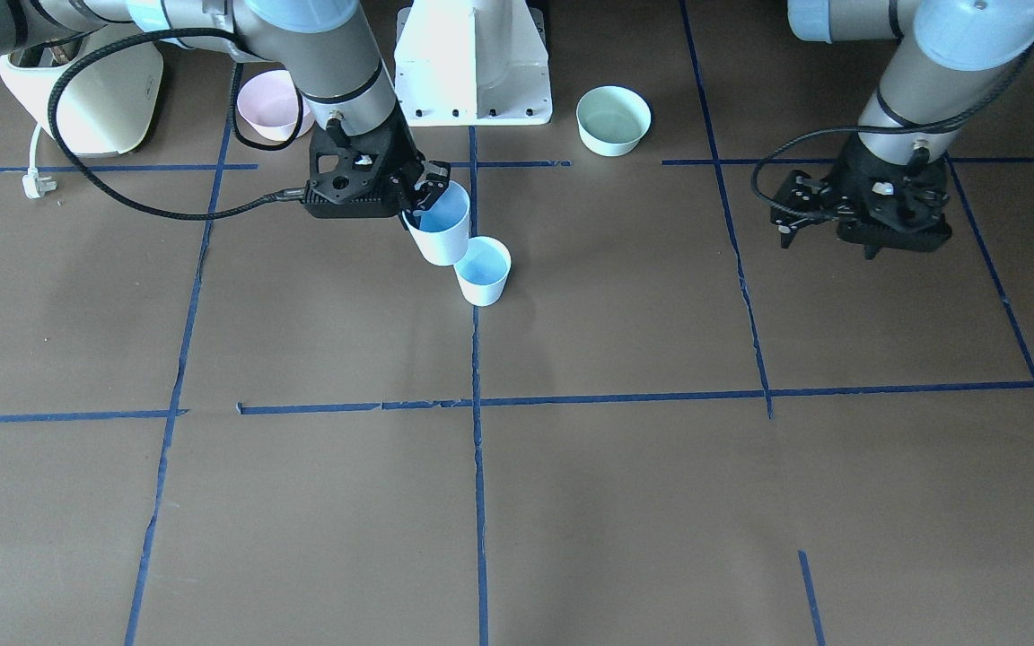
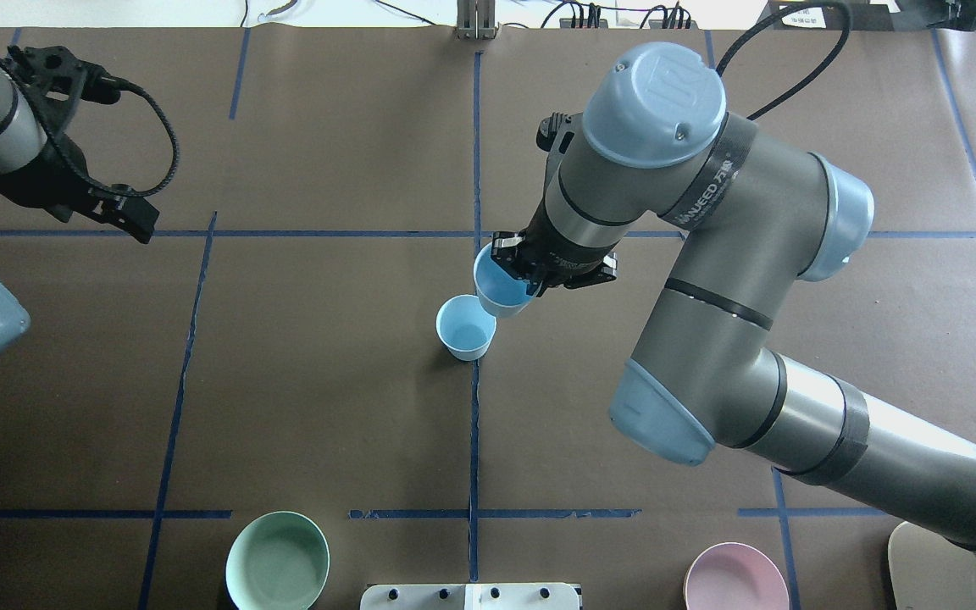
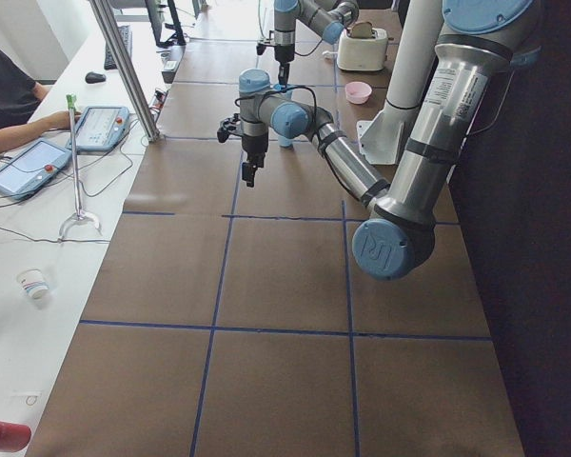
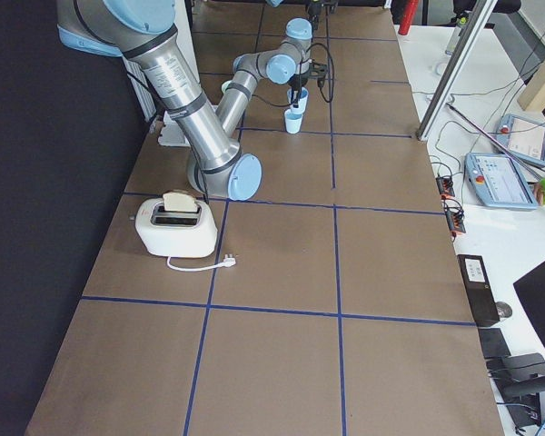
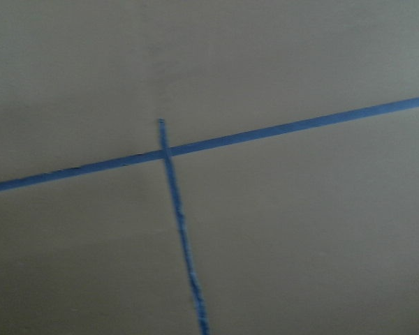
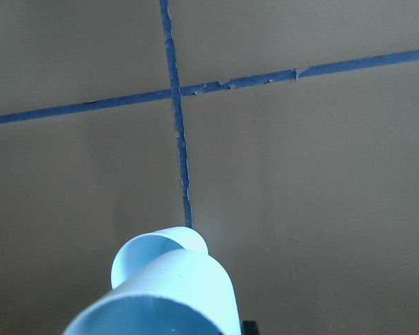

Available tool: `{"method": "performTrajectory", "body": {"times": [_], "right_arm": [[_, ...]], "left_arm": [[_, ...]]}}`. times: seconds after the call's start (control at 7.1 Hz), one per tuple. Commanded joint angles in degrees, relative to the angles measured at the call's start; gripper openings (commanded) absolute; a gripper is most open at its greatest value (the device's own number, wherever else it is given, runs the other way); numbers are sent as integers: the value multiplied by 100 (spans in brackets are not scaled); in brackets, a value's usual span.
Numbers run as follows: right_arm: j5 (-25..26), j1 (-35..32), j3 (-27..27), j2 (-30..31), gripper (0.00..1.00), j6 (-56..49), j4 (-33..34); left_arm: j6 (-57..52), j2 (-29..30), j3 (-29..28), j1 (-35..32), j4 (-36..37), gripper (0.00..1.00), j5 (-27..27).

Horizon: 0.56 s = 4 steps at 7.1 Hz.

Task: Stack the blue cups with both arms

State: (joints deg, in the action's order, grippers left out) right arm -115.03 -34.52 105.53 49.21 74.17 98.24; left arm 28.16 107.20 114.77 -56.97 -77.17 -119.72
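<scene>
Next, I let go of my right gripper's blue cup, now tilted just above the table, inside the other blue cup (image 1: 482, 265) (image 6: 151, 255) that stands on the centre tape line.
My right gripper (image 1: 425, 193) is shut on the rim of one blue cup (image 1: 439, 229), holding it tilted just above the table near the centre tape line. Its base hangs beside the rim of the second blue cup (image 1: 483, 271), which stands upright on the table. In the overhead view the held cup (image 2: 501, 286) is just right of and beyond the standing cup (image 2: 465, 328). The right wrist view shows the held cup (image 6: 167, 300) in front of the other cup's rim (image 6: 160, 244). My left gripper (image 1: 903, 240) hangs empty, far off to the side, jaws apart; it also shows in the overhead view (image 2: 128, 216).
A mint-green bowl (image 1: 613, 119) and a pink bowl (image 1: 270, 103) sit near the white pedestal (image 1: 472, 63). A cream toaster (image 1: 86, 90) with a loose plug stands at my right. Blue tape lines grid the brown table.
</scene>
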Motion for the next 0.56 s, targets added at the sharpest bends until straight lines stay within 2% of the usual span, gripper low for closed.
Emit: {"method": "performTrajectory", "body": {"times": [0.0, 0.42], "right_arm": [[297, 270, -233, -173, 1, 1, 12], [306, 340, -525, -394, 2, -8, -24]], "left_arm": [[-1028, -382, -68, -699, 0, 100, -121], [-2144, -551, -462, -1482, -8, 100, -305]]}}
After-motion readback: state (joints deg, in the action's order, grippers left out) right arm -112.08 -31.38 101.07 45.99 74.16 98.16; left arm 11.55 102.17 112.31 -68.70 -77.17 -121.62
